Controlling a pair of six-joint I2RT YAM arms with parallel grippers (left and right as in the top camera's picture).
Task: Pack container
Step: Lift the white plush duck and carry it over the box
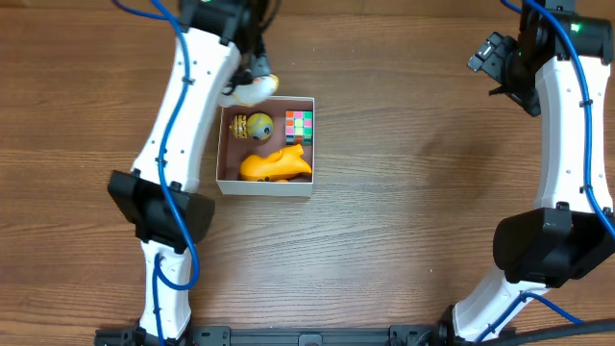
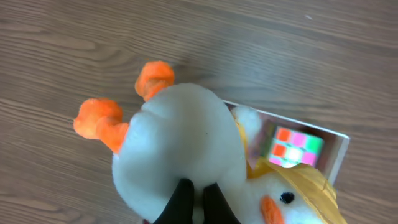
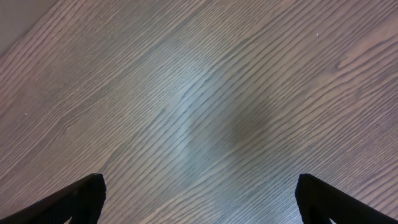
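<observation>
Next, my left gripper lets go of the white plush duck in the container [image 1: 260, 153] between the yellow round toy and the orange toy. The duck is now at the container's far corner.
The container [image 1: 266, 185] is a shallow white-walled box with a pinkish inside, left of the table's middle. In it lie a yellow round toy [image 1: 258, 125], a coloured cube [image 1: 299, 126] and an orange toy [image 1: 276, 165]. My left gripper [image 2: 198, 202] is shut on a white plush duck [image 2: 180, 149] with orange feet and a yellow hat, held at the container's far left corner [image 1: 246, 89]. The cube [image 2: 295, 144] and the box's wall [image 2: 336, 152] show past the duck. My right gripper [image 3: 199, 193] is open and empty over bare wood at the far right [image 1: 500, 62].
The wooden table [image 1: 413, 192] spreads all round the container. The left arm's base [image 1: 159, 207] stands left of the box, the right arm's base [image 1: 553, 245] at the right.
</observation>
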